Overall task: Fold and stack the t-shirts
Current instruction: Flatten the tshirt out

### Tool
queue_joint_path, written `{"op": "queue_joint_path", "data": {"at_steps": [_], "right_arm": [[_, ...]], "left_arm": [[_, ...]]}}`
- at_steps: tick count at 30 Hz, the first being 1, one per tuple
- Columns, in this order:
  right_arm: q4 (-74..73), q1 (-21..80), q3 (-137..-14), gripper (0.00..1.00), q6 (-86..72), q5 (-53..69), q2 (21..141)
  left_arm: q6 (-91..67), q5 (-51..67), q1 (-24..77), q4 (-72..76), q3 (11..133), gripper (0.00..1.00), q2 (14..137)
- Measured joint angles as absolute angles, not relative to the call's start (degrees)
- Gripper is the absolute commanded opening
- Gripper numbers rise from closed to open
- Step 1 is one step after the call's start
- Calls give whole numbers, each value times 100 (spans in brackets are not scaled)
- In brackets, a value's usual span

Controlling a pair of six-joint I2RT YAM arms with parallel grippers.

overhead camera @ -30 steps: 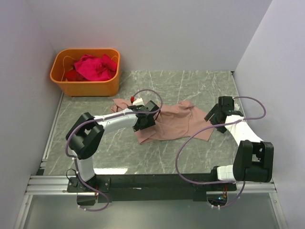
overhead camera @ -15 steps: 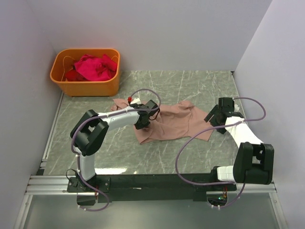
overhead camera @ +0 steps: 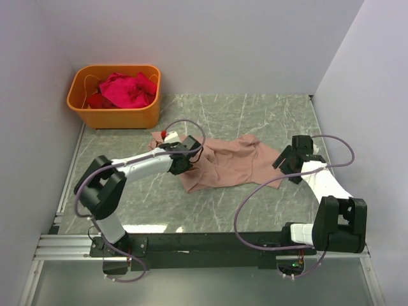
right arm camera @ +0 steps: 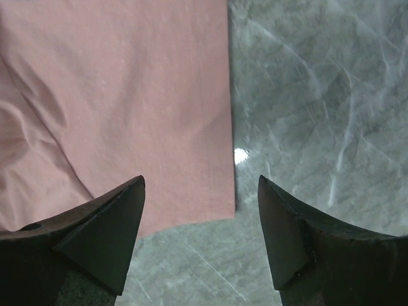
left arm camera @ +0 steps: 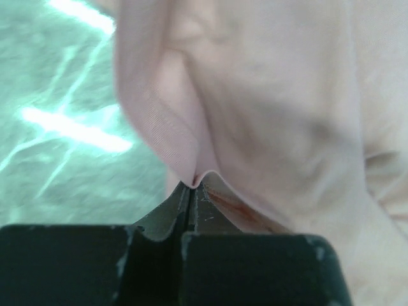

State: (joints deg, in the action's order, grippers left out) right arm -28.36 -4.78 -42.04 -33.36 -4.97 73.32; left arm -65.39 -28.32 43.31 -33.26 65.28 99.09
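Observation:
I am pinching a fold away from the pink t-shirt's near corner (overhead camera: 189, 189) with my left gripper, so next I open it and take that corner before both grippers lift.
A dusty pink t-shirt (overhead camera: 233, 166) lies crumpled on the marble table (overhead camera: 255, 115) at mid-table. My left gripper (overhead camera: 190, 158) is at the shirt's left part, shut on a pinched fold of the pink cloth (left arm camera: 191, 180). Over the shirt's right corner hangs my right gripper (overhead camera: 287, 159), open, and the hemmed corner (right arm camera: 220, 204) lies between its fingertips (right arm camera: 131, 191). Magenta and red t-shirts (overhead camera: 127, 89) are bunched in the orange tub (overhead camera: 115, 118) at the back left.
White walls close in the table on the left, back and right. The orange tub stands in the back left corner. A black rail (overhead camera: 204, 242) with both arm bases runs along the near edge.
My left gripper has shut on the pink shirt's fold and its arm has stretched lower and further left. The right gripper has shifted slightly nearer the shirt's corner.

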Motion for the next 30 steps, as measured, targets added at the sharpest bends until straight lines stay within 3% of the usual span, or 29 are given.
{"op": "queue_joint_path", "data": {"at_steps": [9,10,14,16,17,24,30], "right_arm": [[-3028,-478,-3959,74,-3328,-329,7111],[-3030,-478,-3929,73,-3312,-296,7091],[-3072,-478,-3826,73,-3288,-207,7072],[-3120,-478,-3802,73,-3269,-200,7072],[-3124,-478,-3802,73,-3258,-187,7072],[-3124,-478,-3802,74,-3225,-185,6987],[-3107,-475,-3791,75,-3216,-185,6838]], "left_arm": [[-7175,-2838,4036,-3774,5168,1,8646],[-7299,-2832,3966,-3898,5013,5,8538],[-7728,-2783,3734,-4462,4644,67,8296],[-7935,-2773,3721,-4744,4584,76,8184],[-8047,-2770,3721,-4888,4571,86,8099],[-7937,-2556,3754,-5048,4604,99,7247],[-7236,-1953,4058,-4292,5026,99,7496]]}}
